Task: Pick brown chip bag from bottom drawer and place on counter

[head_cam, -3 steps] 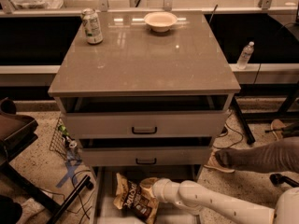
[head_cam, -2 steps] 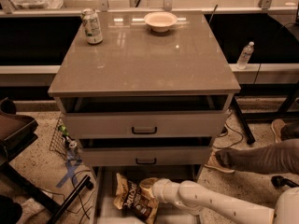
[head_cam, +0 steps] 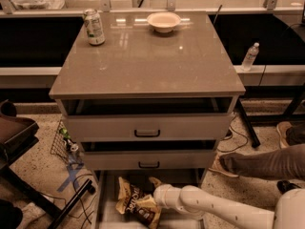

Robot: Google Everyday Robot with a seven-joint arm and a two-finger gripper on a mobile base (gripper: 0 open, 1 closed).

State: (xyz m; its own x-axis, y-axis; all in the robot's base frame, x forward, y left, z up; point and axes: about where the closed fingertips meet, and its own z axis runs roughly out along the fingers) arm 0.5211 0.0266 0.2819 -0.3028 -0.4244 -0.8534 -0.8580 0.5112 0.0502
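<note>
The robot's gripper will next close on the dark middle (head_cam: pixel 142 205) of the brown chip bag, between the bag's tan edges in the open bottom drawer.
The brown chip bag (head_cam: pixel 135 202) lies in the open bottom drawer (head_cam: pixel 106 205), dark front up with tan edges. My white arm reaches in from the lower right. My gripper (head_cam: pixel 153 200) is at the bag's right edge, low inside the drawer and touching or nearly touching the bag. The counter (head_cam: pixel 143 61) is the glossy grey-brown top of the drawer cabinet, above the drawer.
A white bowl (head_cam: pixel 163 21) and a drink can (head_cam: pixel 94 26) stand at the counter's back. The two upper drawers (head_cam: pixel 147 127) are slightly open. A person's leg (head_cam: pixel 264 162) lies right of the cabinet, with a water bottle (head_cam: pixel 250 56) behind. A black chair (head_cam: pixel 14 137) stands on the left.
The arm and the bag have barely moved. The person's foot at the right has shifted slightly.
</note>
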